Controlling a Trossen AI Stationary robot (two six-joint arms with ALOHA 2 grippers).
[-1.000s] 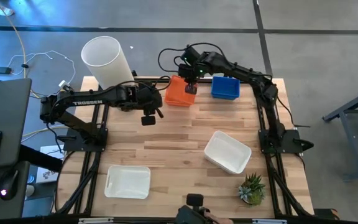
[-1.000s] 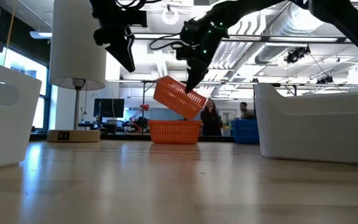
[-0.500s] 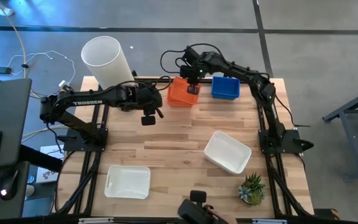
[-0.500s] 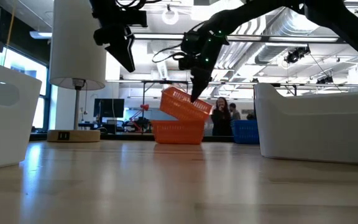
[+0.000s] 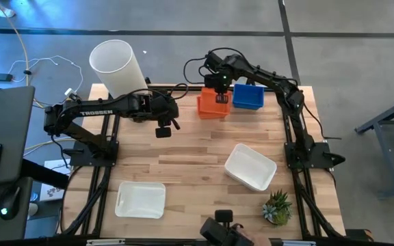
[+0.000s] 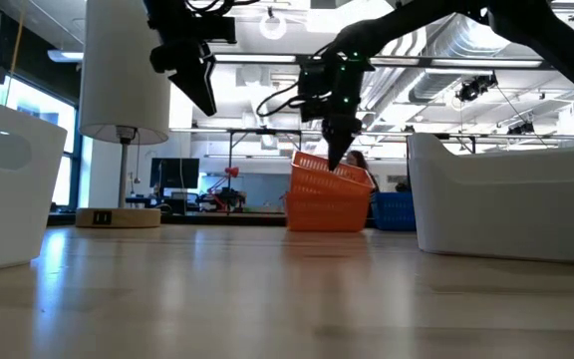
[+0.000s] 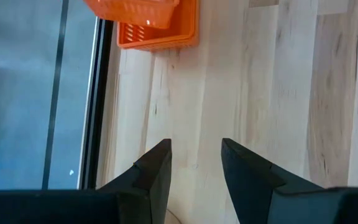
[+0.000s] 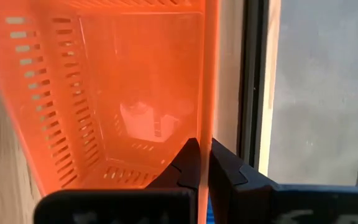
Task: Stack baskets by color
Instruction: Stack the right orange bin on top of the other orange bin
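With the upper orange basket tilted inside the lower orange basket, my right gripper next opens, retakes the upper orange basket's rim (image 8: 209, 81) and works it down level.
Two orange baskets sit at the table's far edge. The upper orange basket (image 6: 327, 177) is tilted in the lower orange basket (image 6: 325, 211), and my right gripper (image 5: 219, 94) is shut on it. Both also show in the left wrist view, the upper basket (image 7: 132, 9) over the lower basket (image 7: 160, 34). A blue basket (image 5: 248, 96) stands just to their right. One white basket (image 5: 250, 166) lies at the middle right and another white basket (image 5: 140, 199) at the near left. My left gripper (image 7: 194, 165) hangs open over bare table, left of the orange pair. My right gripper pinches the upper orange basket's far wall at its rim (image 8: 204, 134), one finger inside the basket and one outside. The fingers come from above, pointing steeply down. The basket is tilted, with its lower part inside the lower orange basket.
A tall white cylinder lamp (image 5: 118, 65) stands at the far left corner. A small potted plant (image 5: 277, 207) is at the near right. People show in the room beyond the table in the low view. Bare wood lies in the table's middle.
My right gripper has gone down and toward the table's right edge with the upper orange basket and has tipped more steeply down. The basket has sunk into the lower orange one and is less tilted. The lower basket has slid right, close to the blue basket.
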